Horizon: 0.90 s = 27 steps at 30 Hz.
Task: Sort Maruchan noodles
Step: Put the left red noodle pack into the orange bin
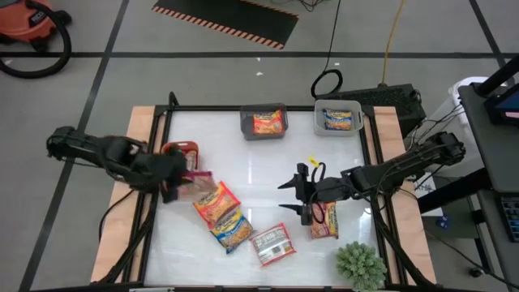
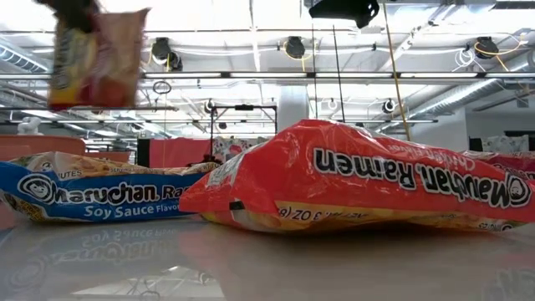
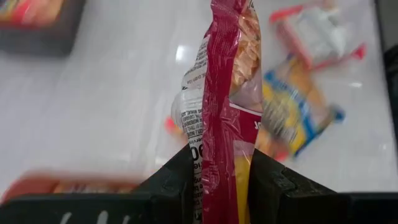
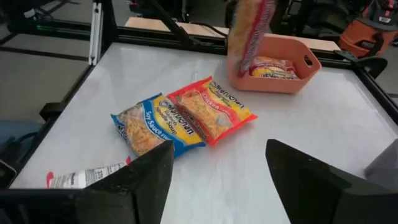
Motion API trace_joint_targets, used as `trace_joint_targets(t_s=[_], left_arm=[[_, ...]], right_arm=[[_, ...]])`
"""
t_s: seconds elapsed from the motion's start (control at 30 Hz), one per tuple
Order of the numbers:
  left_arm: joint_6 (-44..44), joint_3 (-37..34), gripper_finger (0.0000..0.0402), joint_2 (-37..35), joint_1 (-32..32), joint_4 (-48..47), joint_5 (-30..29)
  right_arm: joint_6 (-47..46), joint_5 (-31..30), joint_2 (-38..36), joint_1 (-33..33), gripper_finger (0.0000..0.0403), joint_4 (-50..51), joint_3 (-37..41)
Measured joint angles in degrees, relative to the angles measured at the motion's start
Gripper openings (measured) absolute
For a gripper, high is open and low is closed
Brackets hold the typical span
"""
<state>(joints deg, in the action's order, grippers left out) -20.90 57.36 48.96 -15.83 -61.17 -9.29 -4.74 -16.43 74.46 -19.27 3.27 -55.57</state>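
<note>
I need to release the pink-red-trimmed packet, now lifted beside the red bin, from my left gripper atop the packet inside the red bin (image 1: 184,169).
My left gripper (image 1: 177,186) is near the table's left edge, beside the red bin (image 1: 182,151), and is shut on a pink-red-trimmed Maruchan packet (image 3: 219,112). That packet shows lifted in the low view (image 2: 96,57) and in front of the red bin in the right wrist view (image 4: 249,31). A red-trimmed packet (image 1: 215,203), a blue-trimmed one (image 1: 233,230) and a face-down one (image 1: 272,245) lie flat on the table. My right gripper (image 1: 292,196) hovers open right of centre, with another packet (image 1: 324,220) lying just beside it. My left gripper pinches the packet's end (image 3: 214,168) between its two fingers (image 3: 177,180), one finger on each flat face. The packet is seen edge-on between them. It is lifted clear of the table and hangs below the fingers in the low view (image 2: 96,57).
The red bin holds one packet. At the far edge stand a grey bin (image 1: 263,122) holding a red-trimmed packet and a white bin (image 1: 338,118) holding a blue-trimmed one. A small green plant (image 1: 361,264) stands at the near right corner. Bare table lies at centre (image 1: 259,174).
</note>
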Motion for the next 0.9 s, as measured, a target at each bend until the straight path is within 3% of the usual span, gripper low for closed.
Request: trace_joint_targets(t_s=[0.17, 0.33, 0.63, 0.9], left_arm=[[0.85, 0.00, 0.0108, -7.83, 5.62, -9.58, 3.06], [4.99, 0.05, 0.0108, -13.06, 10.24, -11.37, 4.03], [12.28, -0.38, 0.0108, -11.81, 14.80, -14.21, 6.06], [13.50, -8.20, 0.0108, -10.21, 18.16, -15.25, 11.32]], right_arm=[[1.94, 0.11, 0.09, 0.00, 0.0247, 0.47, 0.02], [3.39, 0.15, 0.09, 0.00, 0.0247, 0.46, 0.02], [3.94, 0.18, 0.09, 0.02, 0.0247, 1.73, 0.02], [2.44, 0.20, 0.09, 0.00, 0.0247, 2.75, 0.02]])
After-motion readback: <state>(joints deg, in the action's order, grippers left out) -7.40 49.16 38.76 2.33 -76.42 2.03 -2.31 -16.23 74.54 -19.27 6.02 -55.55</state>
